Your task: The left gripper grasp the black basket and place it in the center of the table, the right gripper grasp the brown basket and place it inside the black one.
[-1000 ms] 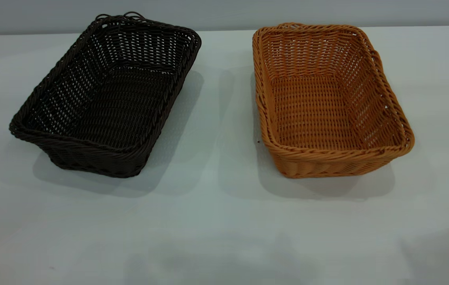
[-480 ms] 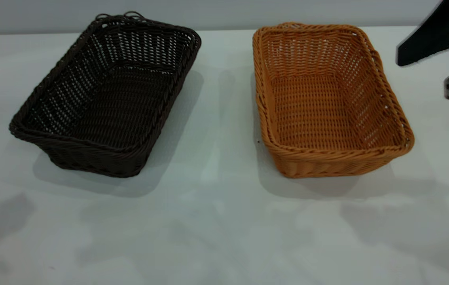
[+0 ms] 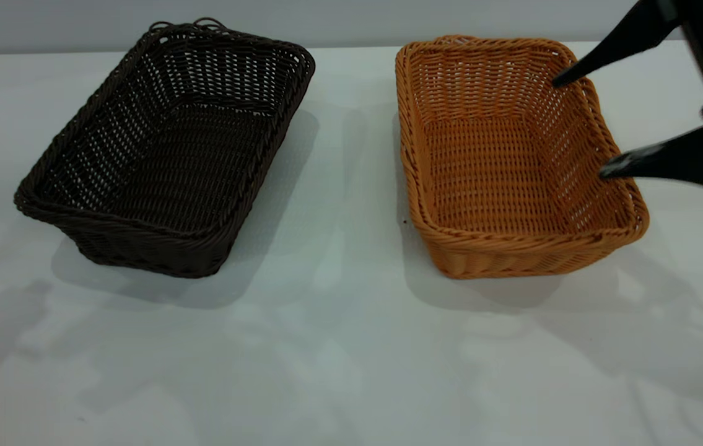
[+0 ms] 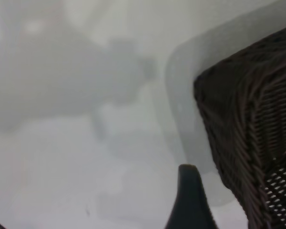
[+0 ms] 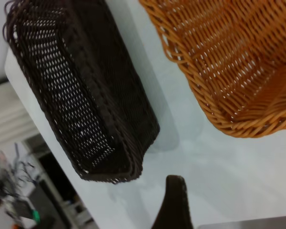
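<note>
The brown basket's near rim (image 3: 573,241), toward the corner farther from the black basket, is next for my right gripper, which should go there and close on it.
The black basket (image 3: 165,148) stands on the table (image 3: 339,347) at the left, the brown basket (image 3: 512,155) at the right, a gap between them. My right gripper (image 3: 580,127) is open and empty; its two fingers hover over the brown basket's right rim, touching nothing that I can see. In the right wrist view one of its fingers (image 5: 175,200) shows, with the brown basket (image 5: 238,62) and the black basket (image 5: 86,95) beyond. Of my left gripper only a sliver shows at the exterior view's left edge. Its wrist view shows a single finger (image 4: 188,200) beside a corner of the black basket (image 4: 252,129).
A grey wall runs behind the table's far edge (image 3: 351,48). Bare tabletop lies in front of both baskets and between them. Arm shadows fall on the near table.
My right gripper has come in from the right edge to the brown basket's right rim. A tip of the left gripper has appeared at the left edge. The baskets have not moved.
</note>
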Robot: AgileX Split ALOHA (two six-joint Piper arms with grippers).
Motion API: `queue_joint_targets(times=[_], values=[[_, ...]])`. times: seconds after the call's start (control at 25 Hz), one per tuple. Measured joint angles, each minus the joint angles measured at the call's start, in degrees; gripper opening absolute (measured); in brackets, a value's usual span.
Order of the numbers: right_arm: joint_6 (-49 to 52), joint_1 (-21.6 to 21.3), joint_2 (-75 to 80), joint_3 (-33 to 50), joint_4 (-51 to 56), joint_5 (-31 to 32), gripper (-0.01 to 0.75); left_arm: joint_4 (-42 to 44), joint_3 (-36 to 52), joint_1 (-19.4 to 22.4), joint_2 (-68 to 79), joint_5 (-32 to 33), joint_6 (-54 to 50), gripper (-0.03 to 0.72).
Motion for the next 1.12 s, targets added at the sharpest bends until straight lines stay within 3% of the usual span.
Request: queue_joint_targets(times=[0.2, 0.4, 0.8, 1.12], values=[[1.14, 3.8, 7.1, -0.51, 8.1, 0.0, 0.532, -0.48, -0.33, 0.0, 2.92, -3.46, -0.83, 0.474], [7.2, 7.81, 14.92, -1.7, 9.41, 0.0, 0.526, -1.26, -0.33, -0.32, 5.53, -4.97, -4.42, 0.474], [9.57, 8.09, 19.73, -2.53, 10.02, -5.52, 0.524, -3.29, -0.33, -6.81, 8.88, -11.04, -5.73, 0.474], [9.91, 8.09, 19.88, -6.17, 10.09, -8.57, 0.524, -3.31, -0.33, -7.02, 12.29, -12.99, -7.05, 0.474]])
